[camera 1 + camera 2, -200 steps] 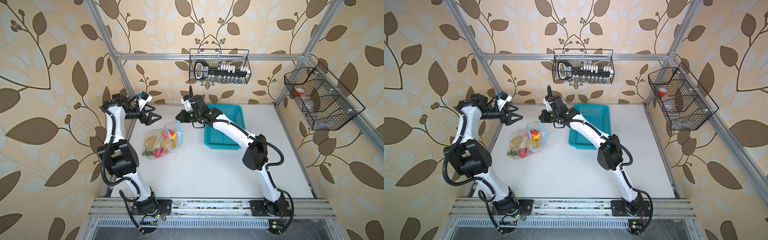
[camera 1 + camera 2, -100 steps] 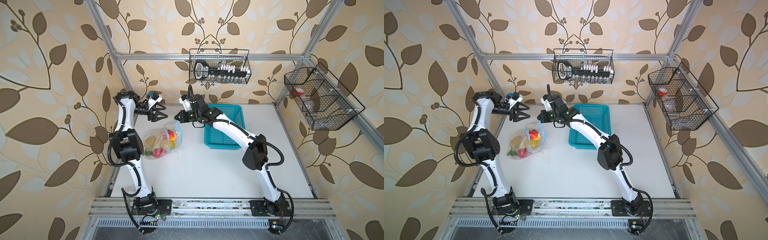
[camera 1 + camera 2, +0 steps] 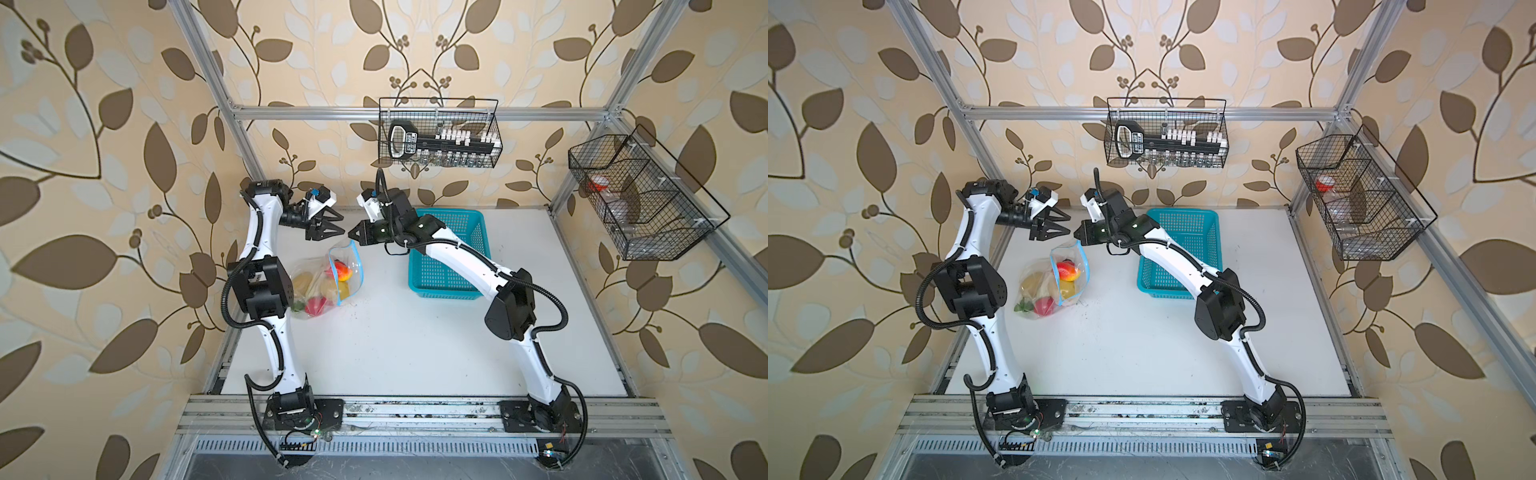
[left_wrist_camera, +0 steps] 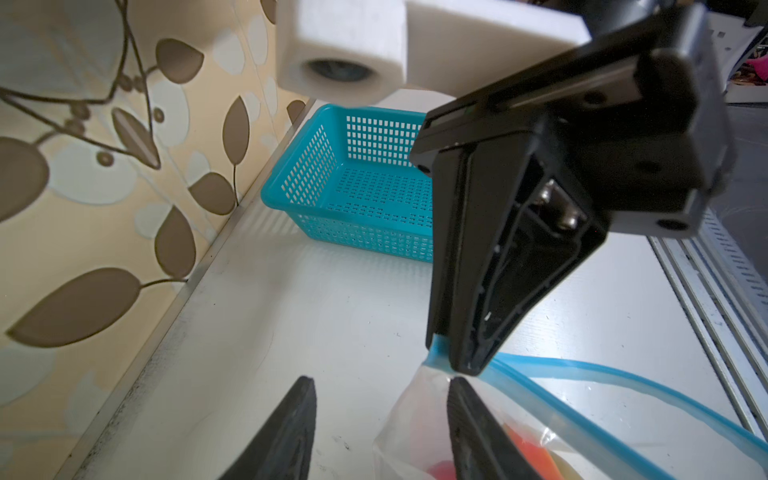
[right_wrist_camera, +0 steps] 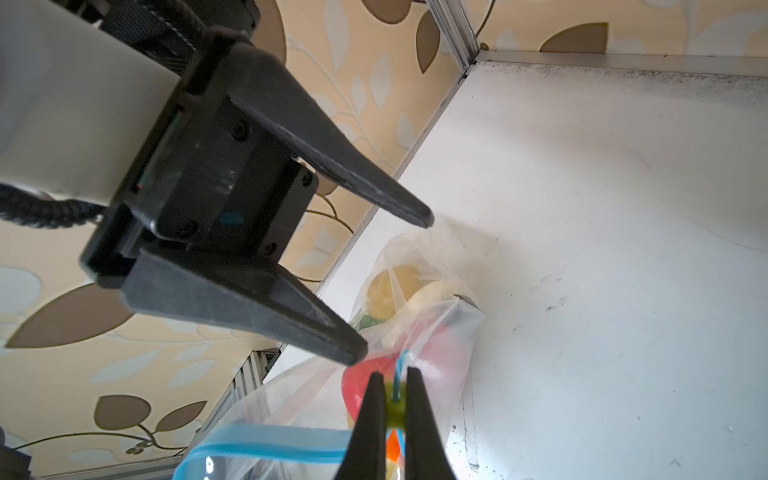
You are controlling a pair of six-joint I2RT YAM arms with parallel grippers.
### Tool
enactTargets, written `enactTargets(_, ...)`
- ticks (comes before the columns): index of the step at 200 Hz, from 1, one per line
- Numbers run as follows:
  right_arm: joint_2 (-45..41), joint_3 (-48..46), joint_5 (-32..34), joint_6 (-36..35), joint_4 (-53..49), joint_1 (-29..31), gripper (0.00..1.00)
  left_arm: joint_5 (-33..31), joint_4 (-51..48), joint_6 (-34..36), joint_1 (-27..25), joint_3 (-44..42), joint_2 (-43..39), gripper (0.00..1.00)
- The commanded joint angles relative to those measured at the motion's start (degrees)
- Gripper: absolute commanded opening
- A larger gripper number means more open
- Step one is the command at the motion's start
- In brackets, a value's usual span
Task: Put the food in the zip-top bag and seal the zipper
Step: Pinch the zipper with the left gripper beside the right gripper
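Note:
The left gripper's fingers meet neither the clear plastic nor the zipper at the bag's corner yet, so that gripper should move over and pinch the blue zipper's end (image 4: 436,349) before sealing.
The zip-top bag (image 3: 320,291) (image 3: 1038,291) lies at the table's left with the food (image 3: 341,270) (image 3: 1068,271) inside: a red-yellow fruit, tan potatoes, red fruit, green leaves. Its blue zipper (image 3: 360,270) (image 4: 582,368) runs up to a raised corner. There my right gripper (image 3: 351,232) (image 5: 394,374) is shut on the yellow slider (image 5: 394,409), holding that corner up. My left gripper (image 3: 341,224) (image 4: 381,382) hovers just left of that corner, jaws apart, gripping nothing. Neither finger (image 4: 469,424) touches the clear plastic yet.
A turquoise perforated basket (image 3: 451,266) (image 4: 365,187) stands empty behind the right arm. Two black wire baskets hang on the walls, one at the back (image 3: 440,133) and one at the right (image 3: 640,199). The left wall and frame post are close beside the left arm.
My left arm has swung in from the left wall to the bag's raised corner, and its jaws have narrowed. The right gripper has held still on the slider.

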Motion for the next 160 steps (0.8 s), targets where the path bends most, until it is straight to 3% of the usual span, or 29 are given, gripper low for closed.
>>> enactTargets(1,0.69,2.99,-1.62,-1.35,1.93,0.08,0.0,0.16,-14.18,4.4,-0.65,-2.61,-2.04,0.51)
enactTargets(96,1.75,5.69,-3.11,-3.45,0.92,-0.53,0.0,-0.14,-14.18,5.47,-1.31,-8.99,-5.09,0.49)
enactTargets(160,2.97,5.59,-5.39,-4.66,-1.26,-0.8,0.0,0.38,-14.17,3.4,-1.23,-6.09,-5.35,0.66)
